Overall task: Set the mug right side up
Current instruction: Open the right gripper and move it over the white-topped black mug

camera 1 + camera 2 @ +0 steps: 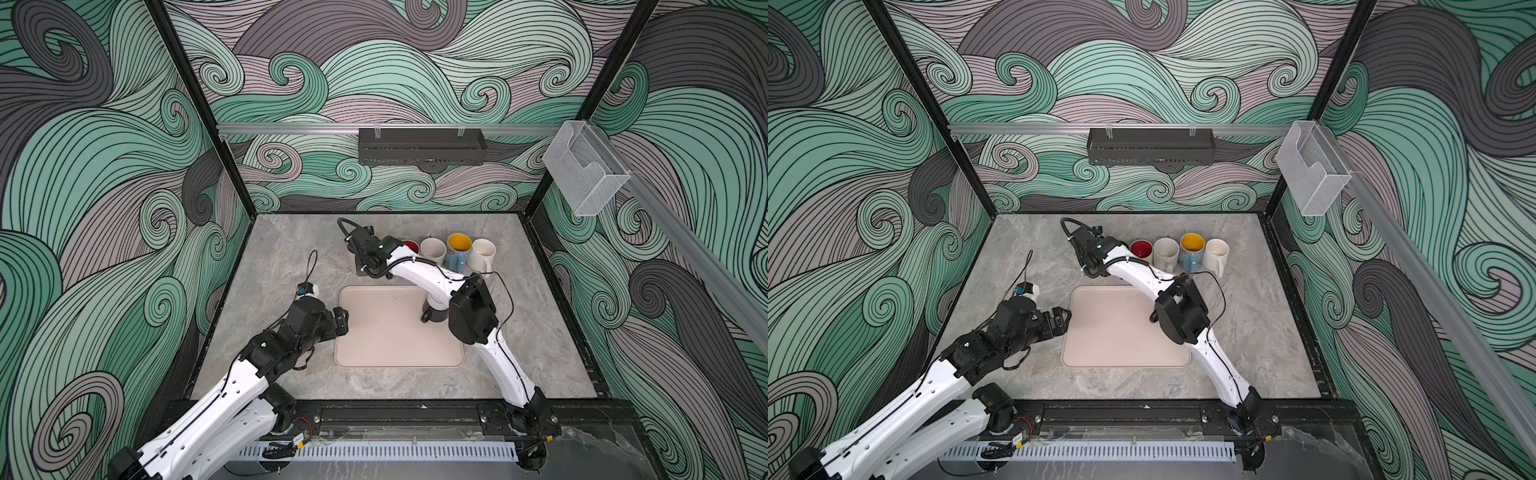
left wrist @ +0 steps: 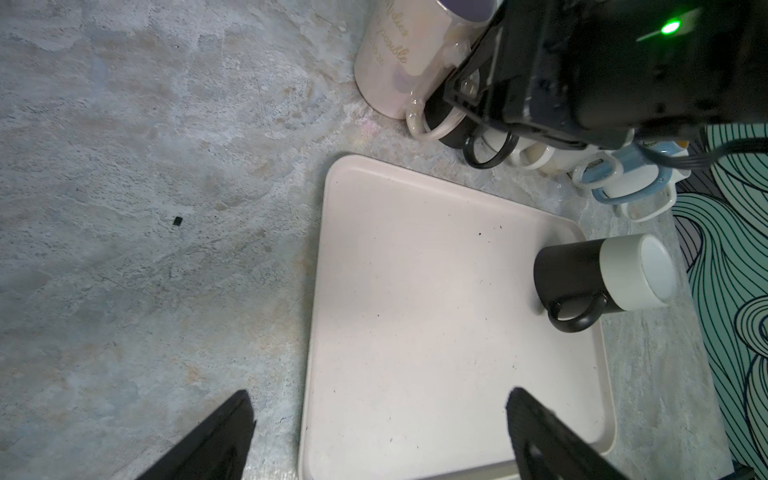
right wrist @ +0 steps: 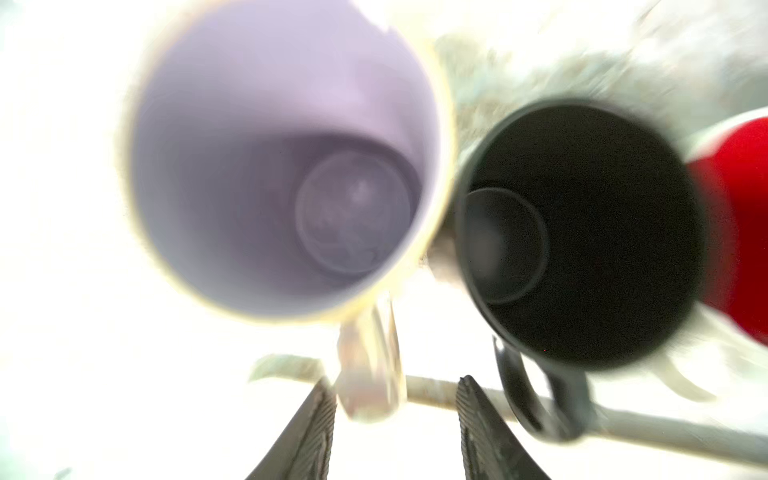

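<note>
The upside-down black mug sits on the beige tray. My right gripper needs to go to its handle [image 1: 426, 316] next and close there.
A pale pink mug [image 3: 282, 166] with a lilac inside stands upright at the left end of the row of mugs; its side shows in the left wrist view [image 2: 390, 62]. My right gripper [image 3: 397, 380] hangs over it, open, with the mug's handle [image 3: 370, 374] between the jaws against one finger and clear of the other. A black mug with a white base [image 2: 602, 278] stands upside down on the beige tray [image 2: 415, 291], half hidden by the right arm in a top view [image 1: 433, 312]. My left gripper [image 2: 379, 392] is open and empty over the tray's left edge [image 1: 340, 320].
A black mug [image 3: 582, 232] stands upright beside the pink one. Then come a red-lined mug [image 1: 409, 246], a cream mug [image 1: 433, 249], a blue mug with a yellow inside [image 1: 458, 245] and a white mug [image 1: 483, 251]. The grey stone table [image 1: 291, 257] has walls on three sides.
</note>
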{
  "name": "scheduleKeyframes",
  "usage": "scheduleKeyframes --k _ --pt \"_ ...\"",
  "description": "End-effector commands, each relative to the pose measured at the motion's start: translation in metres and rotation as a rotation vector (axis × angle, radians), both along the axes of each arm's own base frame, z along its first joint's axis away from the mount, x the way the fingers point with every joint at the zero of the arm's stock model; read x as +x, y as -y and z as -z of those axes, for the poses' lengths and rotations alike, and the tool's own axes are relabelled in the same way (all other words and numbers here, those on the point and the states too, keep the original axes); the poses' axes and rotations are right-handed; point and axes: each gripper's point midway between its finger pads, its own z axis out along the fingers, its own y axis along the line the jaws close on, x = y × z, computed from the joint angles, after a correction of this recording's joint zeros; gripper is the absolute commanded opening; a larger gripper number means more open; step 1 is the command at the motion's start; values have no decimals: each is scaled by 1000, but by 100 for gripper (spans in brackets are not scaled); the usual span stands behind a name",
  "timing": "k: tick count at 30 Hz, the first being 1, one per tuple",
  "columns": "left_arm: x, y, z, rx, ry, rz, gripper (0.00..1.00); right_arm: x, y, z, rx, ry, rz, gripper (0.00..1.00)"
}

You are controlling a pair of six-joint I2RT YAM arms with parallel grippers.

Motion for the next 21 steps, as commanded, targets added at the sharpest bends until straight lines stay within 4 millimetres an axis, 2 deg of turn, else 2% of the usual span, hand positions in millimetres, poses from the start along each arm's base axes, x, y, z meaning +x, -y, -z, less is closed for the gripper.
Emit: scheduleKeyframes --k 1,6,10,14,17,21 --pt "3 3 -6 8 31 21 97 -15 13 -60 65 57 28 47" --pt "8 -1 -6 13 66 -9 98 -42 81 -101 44 159 304 46" --pt "13 3 -8 0 101 1 99 -68 110 -111 94 140 381 46" --pt "17 7 -9 5 109 14 99 -99 130 -104 142 58 455 46" --pt "19 11 -7 2 102 26 99 -120 142 -91 164 9 501 46" --pt "22 18 -6 -18 95 43 98 -137 152 -79 165 -12 535 46"
